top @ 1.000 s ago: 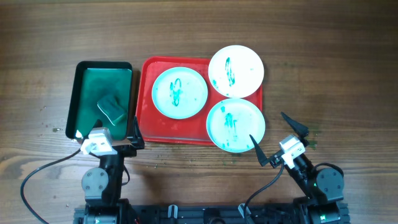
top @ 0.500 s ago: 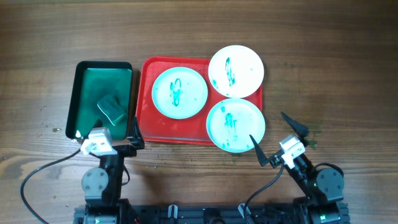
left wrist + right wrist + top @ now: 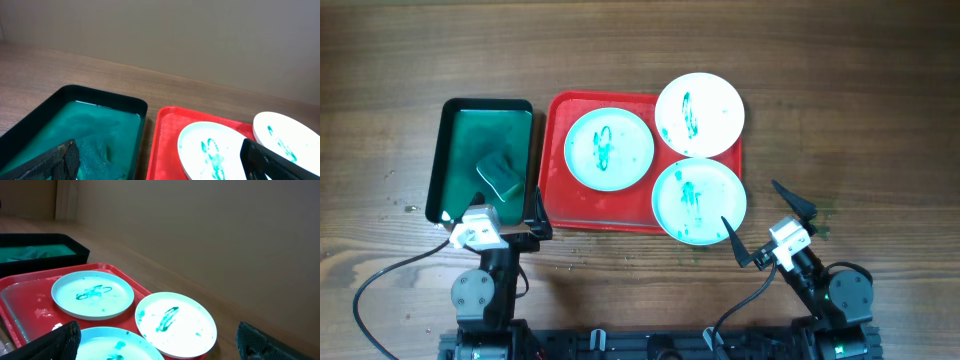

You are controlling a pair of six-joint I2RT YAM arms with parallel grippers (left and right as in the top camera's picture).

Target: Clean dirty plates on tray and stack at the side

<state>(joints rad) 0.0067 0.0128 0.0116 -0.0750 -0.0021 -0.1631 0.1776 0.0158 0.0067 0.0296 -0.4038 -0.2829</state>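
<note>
Next, my right gripper goes to the white plate nearest the green tray and closes on the plate's rim (image 3: 652, 157) (image 3: 123, 311) facing the other two plates.
Three white plates smeared with teal sit on the red tray (image 3: 552, 170): one at its left-centre (image 3: 609, 148), one at the back right (image 3: 699, 115) overhanging the rim, one at the front right (image 3: 699, 201) overhanging the front edge. My left gripper (image 3: 498, 215) is open and empty at the near edge, between the green tray and the red tray. My right gripper (image 3: 770, 225) is open and empty just right of the front plate. The left wrist view shows the left-centre plate (image 3: 215, 150). The right wrist view shows all three plates (image 3: 92, 294) (image 3: 176, 318) (image 3: 115, 345).
A dark green tray (image 3: 450, 160) holding teal liquid and a crumpled cloth (image 3: 499, 174) stands left of the red tray. Bare wooden table lies right of the plates and along the back. A wall shows behind the table in the wrist views.
</note>
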